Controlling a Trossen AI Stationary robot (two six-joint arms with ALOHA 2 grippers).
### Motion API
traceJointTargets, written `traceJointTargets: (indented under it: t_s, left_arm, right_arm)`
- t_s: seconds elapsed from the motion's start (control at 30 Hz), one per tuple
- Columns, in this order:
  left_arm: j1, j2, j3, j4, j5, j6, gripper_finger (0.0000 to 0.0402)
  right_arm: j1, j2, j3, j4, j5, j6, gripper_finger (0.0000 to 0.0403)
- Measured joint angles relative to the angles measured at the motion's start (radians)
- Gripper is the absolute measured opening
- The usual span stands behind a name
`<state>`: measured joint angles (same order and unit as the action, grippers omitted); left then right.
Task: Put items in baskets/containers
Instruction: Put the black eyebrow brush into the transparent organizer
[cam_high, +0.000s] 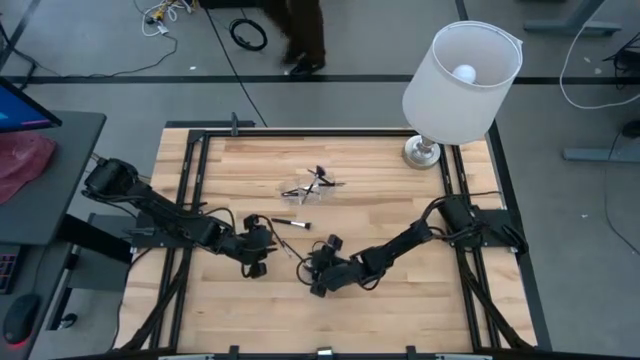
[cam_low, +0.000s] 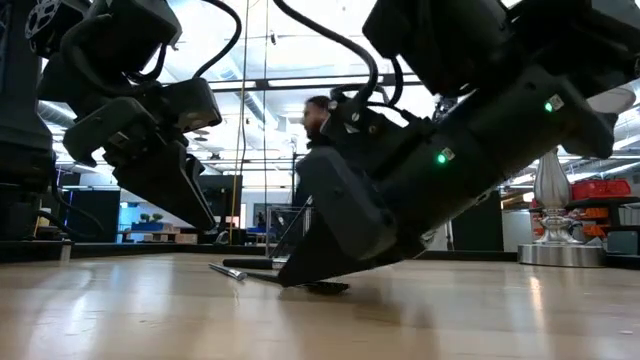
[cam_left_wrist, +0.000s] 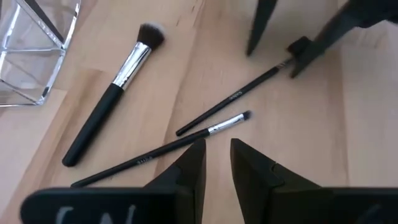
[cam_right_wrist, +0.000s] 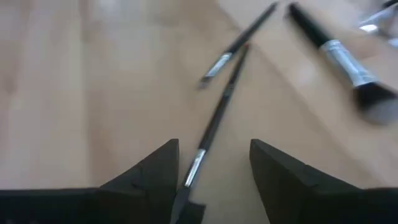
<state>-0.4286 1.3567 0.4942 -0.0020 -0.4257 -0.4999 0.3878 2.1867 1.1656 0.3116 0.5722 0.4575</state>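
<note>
The thin brush slants between my right gripper's fingers, its bristle end close to one finger, so next I line up and grip its handle (cam_right_wrist: 207, 138) near its ferrule.
Three loose makeup brushes lie flat on the wooden table between my grippers: a thick one (cam_left_wrist: 115, 90) and two thin ones (cam_left_wrist: 161, 152) (cam_left_wrist: 230, 102). The clear container (cam_high: 310, 188) lies farther back with more brushes in and around it. My left gripper (cam_left_wrist: 217, 155) hovers just above the table, open by a narrow gap, over the nearer thin brush's bristle end. My right gripper (cam_right_wrist: 214, 168) is open and low at the table. Its fingers stand on either side of the other thin brush's ferrule end (cam_right_wrist: 193, 165). My right gripper comes slanting down from the table's right, its fingertips at the tabletop (cam_low: 295, 278). The thin brush runs lengthwise between the open fingers, with its bristle end (cam_right_wrist: 180, 205) close to one finger. Whether that finger touches it, I cannot tell. The brush lies flat on the table.
A lamp with a white shade (cam_high: 462, 70) and metal base (cam_high: 422, 152) stands at the far right corner. A person (cam_low: 318, 115) is in the room beyond the table. Bare wood lies along the near edge and on the far left.
</note>
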Motion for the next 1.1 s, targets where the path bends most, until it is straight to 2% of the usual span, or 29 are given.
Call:
traceJointTargets:
  t_s: [0.13,0.33,0.63,0.73,0.87,1.1]
  left_arm:
    - [0.0,0.0,0.0,0.0,-0.007,0.0,0.0076]
    - [-0.001,0.0,0.0,-0.001,-0.004,-0.001,0.0076]
    - [-0.001,0.0,0.0,-0.001,0.001,-0.008,0.0076]
    - [-0.001,0.0,0.0,-0.001,0.001,-0.008,0.0076]
    - [-0.001,0.0,0.0,-0.001,0.001,-0.008,0.0076]
    - [-0.001,0.0,0.0,-0.002,0.001,-0.012,0.0076]
  right_arm:
    - [-0.006,-0.001,0.0,0.02,0.031,-0.016,0.0196]
    - [-0.033,-0.006,0.002,-0.063,-0.009,0.032,0.0176]
    - [-0.072,-0.009,0.003,-0.106,-0.064,0.027,0.0078]
    - [-0.08,-0.009,0.002,-0.099,-0.096,-0.026,0.0057]
    - [-0.08,-0.007,0.001,-0.095,-0.134,-0.122,0.0063]
    - [-0.087,-0.007,0.002,-0.127,-0.155,-0.17,0.0121]
